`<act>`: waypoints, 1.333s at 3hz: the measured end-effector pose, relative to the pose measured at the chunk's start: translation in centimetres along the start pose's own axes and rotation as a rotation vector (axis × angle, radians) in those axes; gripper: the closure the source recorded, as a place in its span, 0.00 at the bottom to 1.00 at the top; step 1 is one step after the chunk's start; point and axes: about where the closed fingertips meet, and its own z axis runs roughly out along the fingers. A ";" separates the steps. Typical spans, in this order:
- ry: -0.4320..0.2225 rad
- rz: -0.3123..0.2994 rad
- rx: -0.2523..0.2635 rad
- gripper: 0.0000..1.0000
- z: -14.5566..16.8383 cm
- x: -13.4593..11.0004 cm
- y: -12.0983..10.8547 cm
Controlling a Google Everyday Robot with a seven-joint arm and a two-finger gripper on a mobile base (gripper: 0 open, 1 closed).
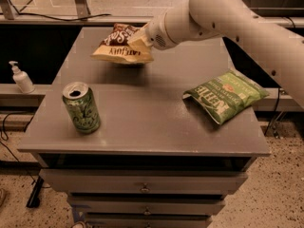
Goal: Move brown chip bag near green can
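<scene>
My gripper will set the brown chip bag free on the grey table (pixel 107 73) just behind the green can.
The brown chip bag (pixel 119 45), dark brown on top with a tan-yellow bottom band, hangs above the far left part of the grey table (pixel 142 122), casting a shadow under it. My gripper (pixel 137 38) is shut on the bag's right edge and holds it off the surface. The green can (pixel 81 107) stands upright near the table's front left corner, well in front of the bag and apart from it.
A green Kettle chip bag (pixel 225 95) lies flat on the right side of the table. A white pump bottle (pixel 21 77) stands on a ledge left of the table. Drawers (pixel 142 189) sit below the tabletop. My arm (pixel 247 18) reaches in from the upper right.
</scene>
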 end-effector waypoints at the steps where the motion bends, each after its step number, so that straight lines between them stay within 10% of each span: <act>1: -0.039 0.010 -0.088 1.00 0.4 -0.6 4.4; 3: -0.083 0.046 -0.184 1.00 -0.6 -0.7 10.8; 4: -0.080 0.072 -0.210 0.83 -0.5 -0.3 12.2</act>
